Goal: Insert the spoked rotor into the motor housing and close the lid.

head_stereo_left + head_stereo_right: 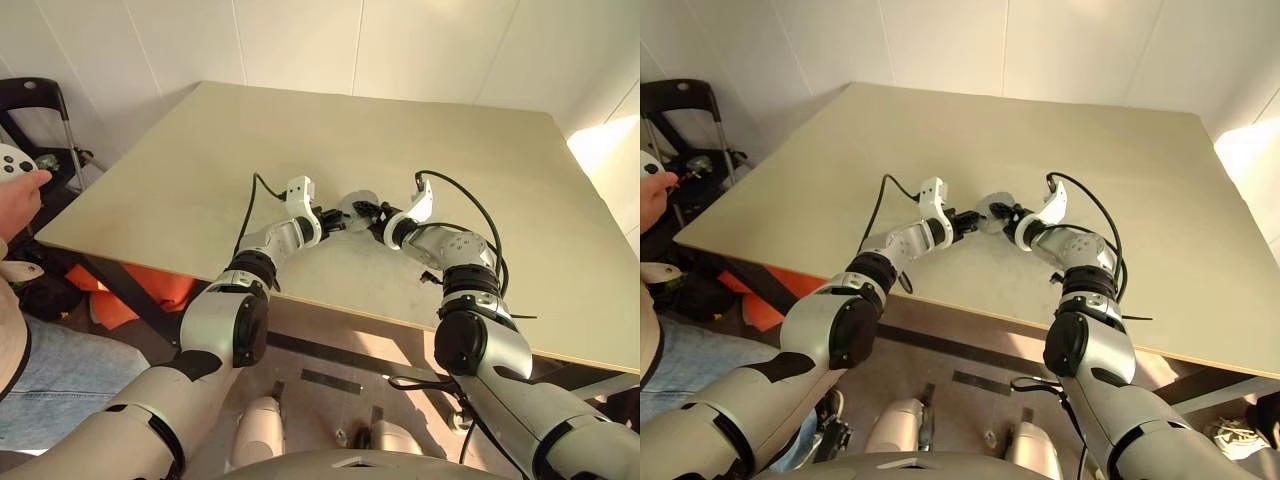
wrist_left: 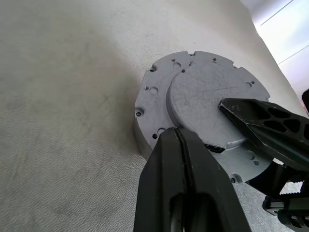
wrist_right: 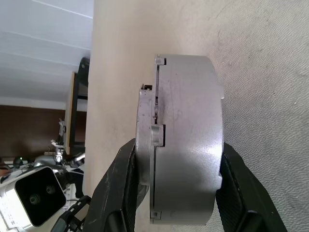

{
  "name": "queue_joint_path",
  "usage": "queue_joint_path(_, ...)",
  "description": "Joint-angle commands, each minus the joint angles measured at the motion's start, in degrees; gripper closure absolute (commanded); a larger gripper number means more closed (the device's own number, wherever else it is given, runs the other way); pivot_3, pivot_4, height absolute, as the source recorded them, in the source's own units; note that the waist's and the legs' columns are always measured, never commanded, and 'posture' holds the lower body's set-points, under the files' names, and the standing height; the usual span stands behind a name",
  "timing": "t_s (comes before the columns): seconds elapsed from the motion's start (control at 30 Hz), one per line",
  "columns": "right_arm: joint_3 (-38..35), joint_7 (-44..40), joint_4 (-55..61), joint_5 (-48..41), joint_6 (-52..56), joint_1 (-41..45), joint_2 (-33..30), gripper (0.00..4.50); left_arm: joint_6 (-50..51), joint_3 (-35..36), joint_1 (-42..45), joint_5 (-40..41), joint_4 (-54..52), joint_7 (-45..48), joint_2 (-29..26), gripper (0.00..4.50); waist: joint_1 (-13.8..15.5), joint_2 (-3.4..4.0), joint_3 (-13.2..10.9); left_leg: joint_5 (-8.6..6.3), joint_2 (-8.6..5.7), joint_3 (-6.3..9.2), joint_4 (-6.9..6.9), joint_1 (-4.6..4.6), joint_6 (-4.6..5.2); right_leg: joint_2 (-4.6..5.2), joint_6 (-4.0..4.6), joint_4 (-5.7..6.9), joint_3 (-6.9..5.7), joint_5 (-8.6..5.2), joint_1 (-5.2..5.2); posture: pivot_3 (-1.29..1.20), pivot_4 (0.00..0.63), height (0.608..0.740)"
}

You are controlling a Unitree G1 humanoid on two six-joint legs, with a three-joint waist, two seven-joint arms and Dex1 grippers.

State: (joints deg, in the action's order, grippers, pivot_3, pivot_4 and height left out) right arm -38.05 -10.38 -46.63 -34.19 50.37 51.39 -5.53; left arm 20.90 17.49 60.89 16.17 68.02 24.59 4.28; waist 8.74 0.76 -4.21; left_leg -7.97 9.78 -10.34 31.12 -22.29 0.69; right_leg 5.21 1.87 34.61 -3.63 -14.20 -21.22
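Observation:
The lid's edge is only being pushed by my left gripper's shut fingers, so next my left gripper opens and grips the housing's free side (image 2: 141, 139), then takes it from my right gripper.
The motor housing (image 1: 356, 208), a round silver-grey metal cup, sits mid-table (image 1: 300, 130) between my two grippers. On top lies the lid (image 2: 159, 87), a flat grey disc with a notched edge. It sits slightly offset, with a thin dark gap under its raised round centre (image 2: 203, 96). The spoked rotor is hidden. My left gripper (image 2: 177, 133) is shut, its tips resting against the housing's rim. My right gripper (image 3: 176, 150) clasps the housing (image 3: 188, 130) from the other side. One finger (image 3: 120, 183) is on the lid's face and the other (image 3: 236, 188) is on the base.
A person sits at the table's left, hand on a white controller (image 1: 14, 165). A black folding chair (image 1: 40, 110) stands behind them. Something orange (image 1: 150, 285) lies under the table's near-left edge. Black cables (image 1: 480, 225) loop from both wrists over the tabletop.

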Motion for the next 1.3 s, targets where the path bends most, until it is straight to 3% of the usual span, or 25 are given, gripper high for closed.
queue_joint_path(0.03,-2.21,0.89,-1.95,-4.2,-2.22,4.74,0.09,2.44,-0.42,0.7,-0.77,1.9,-1.48,2.52,0.77,4.5,-0.07,0.01,-0.02,0.0,0.0,0.0,0.0,-0.01,0.0,0.0,0.0,0.0,0.0,0.0,-0.01,0.0,0.0,0.74)
queue_joint_path(0.17,-6.25,2.76,-5.28,-7.57,-3.51,7.34,-1.61,2.44,0.74,4.9,-2.47,7.28,-6.62,4.88,-1.45,4.5,-0.05,0.09,-0.09,0.01,0.01,-0.02,0.04,-0.35,0.0,-0.01,0.02,0.07,-0.01,0.01,-0.38,0.0,0.0,0.74)
queue_joint_path(0.3,-7.72,3.63,-7.11,-9.81,-2.52,9.31,-2.22,2.44,5.26,7.32,-5.26,12.0,-14.37,5.18,-3.24,4.5,-0.03,0.14,-0.12,0.2,0.11,0.01,0.65,-1.68,0.09,-0.03,-0.03,0.56,-0.15,0.12,-1.58,0.0,0.0,0.74)
queue_joint_path(0.37,-8.15,3.87,-7.37,-11.14,-1.94,10.33,-2.04,2.44,7.72,8.77,-7.47,15.12,-19.34,5.45,-3.7,4.5,-0.05,0.15,-0.12,0.03,0.2,0.02,1.38,-2.31,0.65,-0.02,-0.02,1.11,-0.22,0.12,-2.06,0.0,0.0,0.74)
queue_joint_path(0.5,-8.03,4.37,-6.6,-13.11,-0.4,11.94,-1.08,2.44,13.44,12.58,-12.33,22.12,-27.9,4.57,-4.71,3.62,0.0,0.18,-0.14,-0.19,0.44,0.0,1.97,-3.01,0.99,0.0,-0.02,1.15,-0.56,0.12,-2.41,0.0,0.0,0.74)
queue_joint_path(0.63,-7.66,4.94,-5.74,-14.89,2.08,13.05,-0.21,2.44,17.85,15.52,-16.79,27.79,-34.35,2.32,-5.17,2.25,0.0,0.18,-0.14,-0.3,0.47,-0.01,2.04,-3.0,1.07,0.01,0.21,1.16,-0.59,-0.02,-2.36,0.0,0.0,0.74)
queue_joint_path(0.83,-5.5,4.08,-3.04,-16.62,7.2,13.35,0.61,2.44,23.67,18.2,-18.68,36.42,-38.61,1.15,-4.52,0.16,0.21,0.21,-0.16,-0.06,0.61,0.01,2.07,-2.93,0.43,0.01,0.19,1.15,-0.78,-0.01,-2.11,0.0,0.0,0.74)
queue_joint_path(0.87,-4.8,3.91,-2.02,-16.87,8.6,13.18,0.88,2.44,25.12,18.63,-18.44,38.02,-38.45,0.75,-4.44,0.04,0.21,0.21,-0.16,-0.02,0.63,0.01,2.06,-2.91,0.36,0.01,0.16,1.15,-0.78,0.01,-2.07,0.0,0.0,0.74)
queue_joint_path(1.3,-3.54,5.47,7.7,-21.0,14.1,11.18,3.64,2.44,29.23,17.85,-13.1,42.94,-32.52,0.55,-4.19,0.04,0.17,0.21,-0.16,0.22,0.66,0.03,1.98,-2.78,-0.03,-0.01,-0.33,1.15,-0.78,0.3,-1.98,0.0,0.0,0.74)
